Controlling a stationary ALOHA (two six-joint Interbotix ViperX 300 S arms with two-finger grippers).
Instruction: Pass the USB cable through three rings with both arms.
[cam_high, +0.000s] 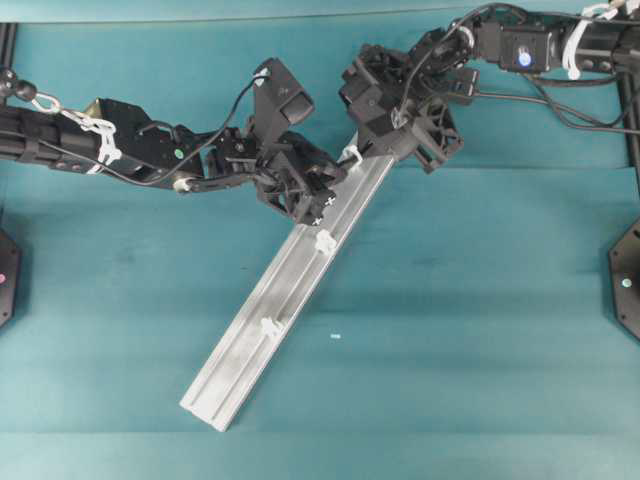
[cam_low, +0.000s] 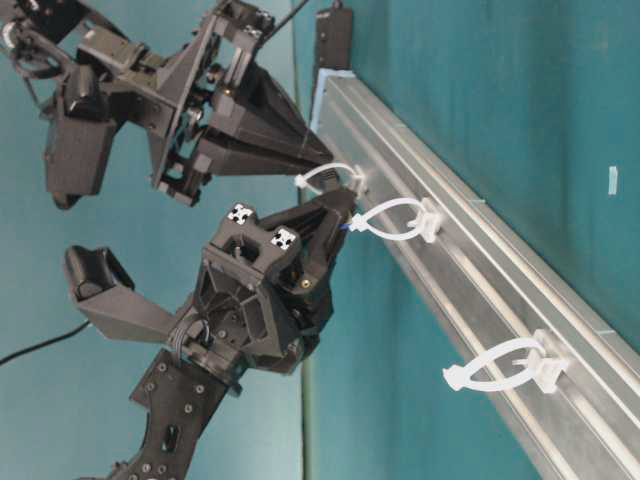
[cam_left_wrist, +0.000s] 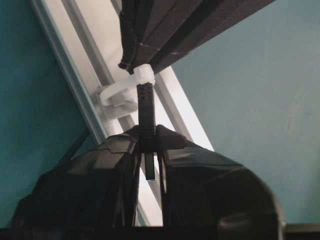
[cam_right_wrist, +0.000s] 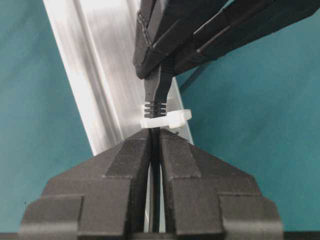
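The robot's right gripper holds the cable behind the first ring, so it should open and take hold of the cable past the ring, by the plug's collar (cam_right_wrist: 155, 107).
The USB cable's black plug (cam_left_wrist: 145, 102) runs through the first of the three rings (cam_left_wrist: 143, 75), the white loop at the far end of the silver rail (cam_high: 245, 365). My left gripper (cam_left_wrist: 148, 132) is shut on the plug's front part just below that ring. On the other side, my right gripper (cam_right_wrist: 155, 135) is shut on the thin cable, its tips touching the ring (cam_right_wrist: 167, 119). From the right wrist, the plug's ribbed collar (cam_right_wrist: 158, 97) shows between ring and left fingers (cam_right_wrist: 150, 55). The middle ring (cam_high: 325, 240) and the near ring (cam_high: 270, 326) hold nothing.
The rail lies diagonally on the teal table, from near front (cam_high: 205, 405) to both grippers. A small white speck (cam_high: 335, 336) lies right of it. Black arm mounts stand at the table's left (cam_high: 5, 265) and right (cam_high: 627, 280) edges.
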